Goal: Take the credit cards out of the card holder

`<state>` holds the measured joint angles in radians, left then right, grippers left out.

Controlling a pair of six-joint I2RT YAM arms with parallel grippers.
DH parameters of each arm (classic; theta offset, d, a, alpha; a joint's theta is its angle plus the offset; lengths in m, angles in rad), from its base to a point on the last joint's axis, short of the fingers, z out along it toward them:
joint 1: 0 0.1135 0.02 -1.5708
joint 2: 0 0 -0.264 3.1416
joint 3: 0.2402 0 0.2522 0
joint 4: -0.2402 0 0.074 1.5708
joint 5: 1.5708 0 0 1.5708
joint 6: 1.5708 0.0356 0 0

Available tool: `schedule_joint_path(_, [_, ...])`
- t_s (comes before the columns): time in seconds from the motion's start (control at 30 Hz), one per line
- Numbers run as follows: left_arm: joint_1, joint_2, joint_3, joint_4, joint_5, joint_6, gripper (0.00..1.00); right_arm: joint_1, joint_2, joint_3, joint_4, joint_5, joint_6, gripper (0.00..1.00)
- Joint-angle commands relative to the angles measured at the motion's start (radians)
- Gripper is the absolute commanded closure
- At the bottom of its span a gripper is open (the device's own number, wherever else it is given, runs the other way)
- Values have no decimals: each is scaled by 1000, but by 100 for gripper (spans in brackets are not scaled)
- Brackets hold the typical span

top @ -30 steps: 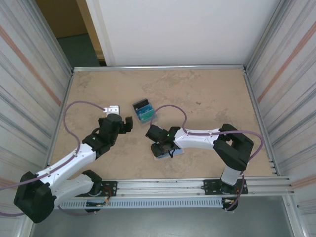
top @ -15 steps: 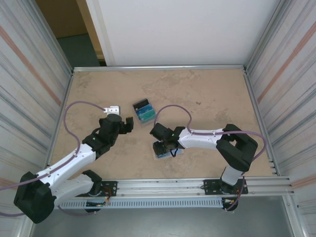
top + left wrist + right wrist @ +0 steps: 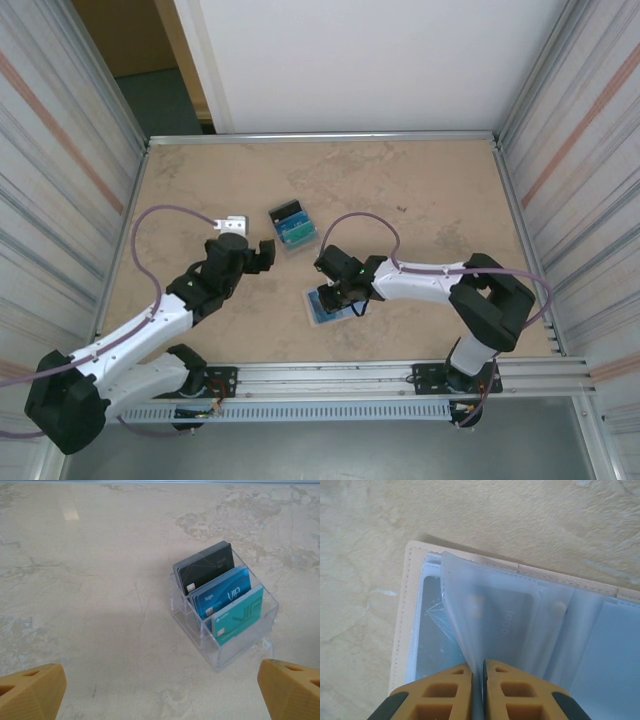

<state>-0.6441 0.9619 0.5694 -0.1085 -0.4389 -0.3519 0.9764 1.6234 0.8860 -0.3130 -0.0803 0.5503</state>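
My right gripper is pinching the loose edge of the sleeve with the card inside, so it should let go of the sleeve and take the card by its edge (image 3: 530,612) near the fold of the sleeve.
The wallet (image 3: 320,305) lies open on the table, with a beige stitched rim (image 3: 400,620) and pale blue-grey plastic sleeves. My right gripper (image 3: 343,288) (image 3: 478,667) is shut on one translucent sleeve (image 3: 485,610), lifting it; a card marked "logo" shows faintly through it. A dark card (image 3: 432,635) lies in the pocket beneath. Black, blue and teal credit cards (image 3: 220,595) stand in a clear acrylic box (image 3: 292,226) (image 3: 240,650). My left gripper (image 3: 262,255) (image 3: 160,700) is open, just short of that box, with nothing between its fingers.
A small pale camera (image 3: 231,220) sits on the left wrist. Purple cables loop over both arms. Corrugated walls stand close on both sides, and a rail (image 3: 330,375) runs along the near edge.
My right gripper has drawn slightly to the right and closed on the sleeve, uncovering the wallet's left end. The left gripper has crept slightly to the right.
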Motion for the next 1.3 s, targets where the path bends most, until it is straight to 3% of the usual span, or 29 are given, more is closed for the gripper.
schedule_joint_path(0.0, [-21, -8, 41, -9, -26, 20, 1, -6, -60, -12, 10, -25, 25, 87])
schedule_joint_path(0.17, [-39, 7, 53, 0, -31, 26, 1, -39, -97, -52, 7, -3, 43, 85])
schedule_joint_path(0.6, [-69, 28, 79, -14, -54, 46, 1, -87, -172, -110, -41, 73, 54, 69])
schedule_joint_path(0.77, [-96, 40, 84, -34, -71, 44, 1, -123, -201, -137, -49, 83, 58, 68])
schedule_joint_path(0.9, [-134, 64, 85, -53, -77, 42, 1, -170, -223, -158, -58, 77, 60, 65])
schedule_joint_path(1.27, [-310, 194, 61, -96, -124, -30, 1, -261, -393, -175, -81, 19, 69, 47])
